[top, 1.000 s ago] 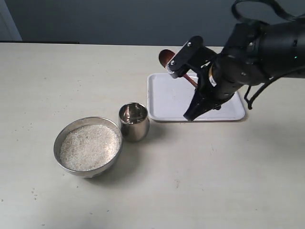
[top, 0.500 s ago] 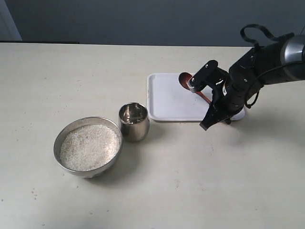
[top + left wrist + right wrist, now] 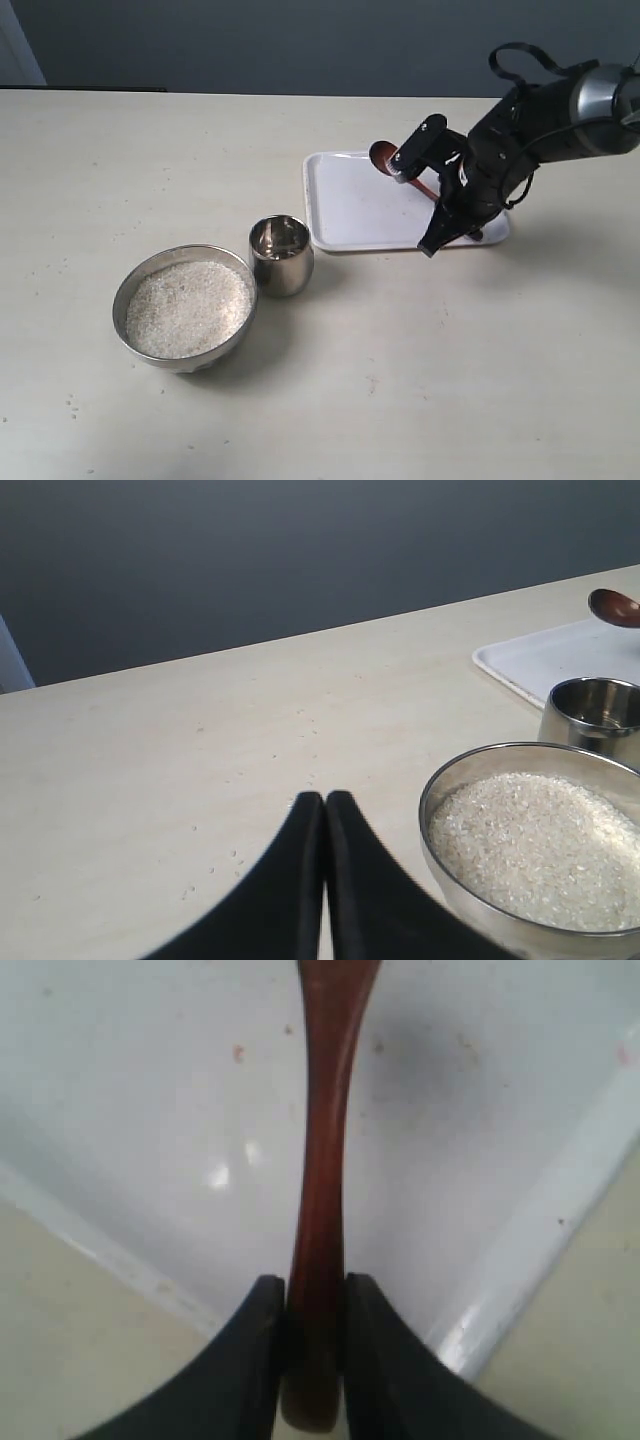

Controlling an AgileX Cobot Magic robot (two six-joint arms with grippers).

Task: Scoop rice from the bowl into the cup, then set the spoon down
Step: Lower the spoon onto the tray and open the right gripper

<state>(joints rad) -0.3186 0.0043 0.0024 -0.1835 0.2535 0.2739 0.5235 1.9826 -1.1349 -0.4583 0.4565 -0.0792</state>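
The robot's right gripper will set the dark reddish-brown spoon down at a slant across the middle of the white tray (image 3: 416,187) (image 3: 350,1018).
The dull metal bowl (image 3: 140,290) holds off-white rice (image 3: 187,308) at the front left. Beside it to the right stands the shiny steel cup (image 3: 281,255). My right gripper (image 3: 436,225) is shut on the handle of the dark reddish-brown spoon (image 3: 383,155), low over the white tray (image 3: 350,205). In the right wrist view the spoon (image 3: 320,1180) runs out from between the fingers over the tray's corner. In the left wrist view my left gripper (image 3: 324,802) is shut and empty, just beside the bowl (image 3: 440,810), with the rice (image 3: 540,845) and the cup (image 3: 593,708) beyond.
The pale table (image 3: 400,380) carries a few stray grains near its front left. The tray's raised rim (image 3: 530,1260) passes close to my right fingers. A dark wall rises behind the table's far edge.
My right gripper has swung the spoon down from high above the tray to low over it, then shifted slightly left. The tray has slid a little to the left.
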